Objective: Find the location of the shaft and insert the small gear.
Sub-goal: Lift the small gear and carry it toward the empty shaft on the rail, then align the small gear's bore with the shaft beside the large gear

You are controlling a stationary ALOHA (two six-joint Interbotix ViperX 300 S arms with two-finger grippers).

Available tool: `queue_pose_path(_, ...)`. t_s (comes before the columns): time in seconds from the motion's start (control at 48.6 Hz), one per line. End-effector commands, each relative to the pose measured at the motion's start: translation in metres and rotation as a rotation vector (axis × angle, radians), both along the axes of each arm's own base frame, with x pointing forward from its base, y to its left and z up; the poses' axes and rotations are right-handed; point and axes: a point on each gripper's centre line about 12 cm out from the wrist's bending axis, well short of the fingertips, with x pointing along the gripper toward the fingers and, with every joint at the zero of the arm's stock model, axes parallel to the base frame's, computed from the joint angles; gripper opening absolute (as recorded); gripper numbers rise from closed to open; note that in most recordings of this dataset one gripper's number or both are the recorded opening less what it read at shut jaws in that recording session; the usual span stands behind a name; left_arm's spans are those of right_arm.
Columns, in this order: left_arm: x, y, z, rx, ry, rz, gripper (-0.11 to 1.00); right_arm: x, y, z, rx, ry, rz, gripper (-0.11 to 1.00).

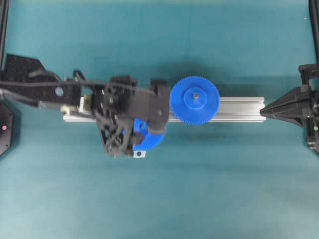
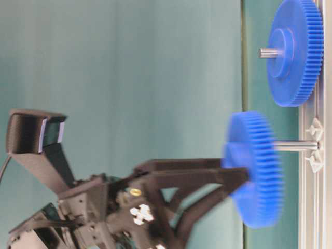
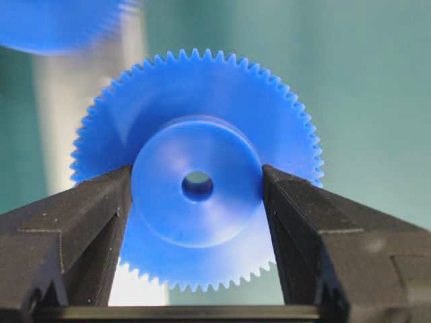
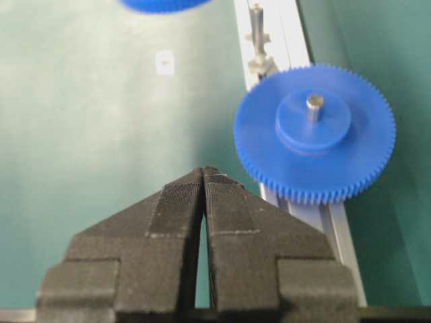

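Note:
My left gripper is to put the small gear down on the aluminium rail (image 1: 153,105), beside the larger blue gear, and let it go there.
My left gripper (image 3: 196,185) is shut on the small gear (image 3: 202,114), its two fingers (image 3: 81,222) pressing the sides of the raised hub; teal shows through the centre hole. From overhead the small gear (image 1: 148,135) hangs just off the near side of the rail, under my left gripper (image 1: 144,132). At table level the small gear (image 2: 257,171) is held tilted in the air, off to the side of the shaft (image 2: 295,146), which rises from a light-grey bracket (image 2: 315,155). The shaft (image 4: 256,23) stands bare. My right gripper (image 4: 204,171) is shut and empty beside the rail's end.
A larger blue gear (image 1: 194,99) with a grey pin sits on the aluminium rail (image 1: 239,109), right of the left gripper. A small white piece (image 1: 139,154) lies on the teal mat near the held gear. My right gripper (image 1: 265,110) points at the rail's right end.

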Motion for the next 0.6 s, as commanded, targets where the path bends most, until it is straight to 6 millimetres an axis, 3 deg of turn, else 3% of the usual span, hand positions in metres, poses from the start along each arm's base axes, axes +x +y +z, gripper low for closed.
queue_pose_path(0.0, 0.002, 0.01, 0.021, 0.019, -0.056, 0.007, 0.65, 0.002, -0.001, 0.004, 0.01, -0.014, -0.008, 0.06)
queue_pose_path(0.576, 0.023, 0.043, -0.026, 0.05, -0.029, 0.047, 0.65, 0.001, -0.007, 0.001, 0.009, -0.017, -0.045, 0.06)
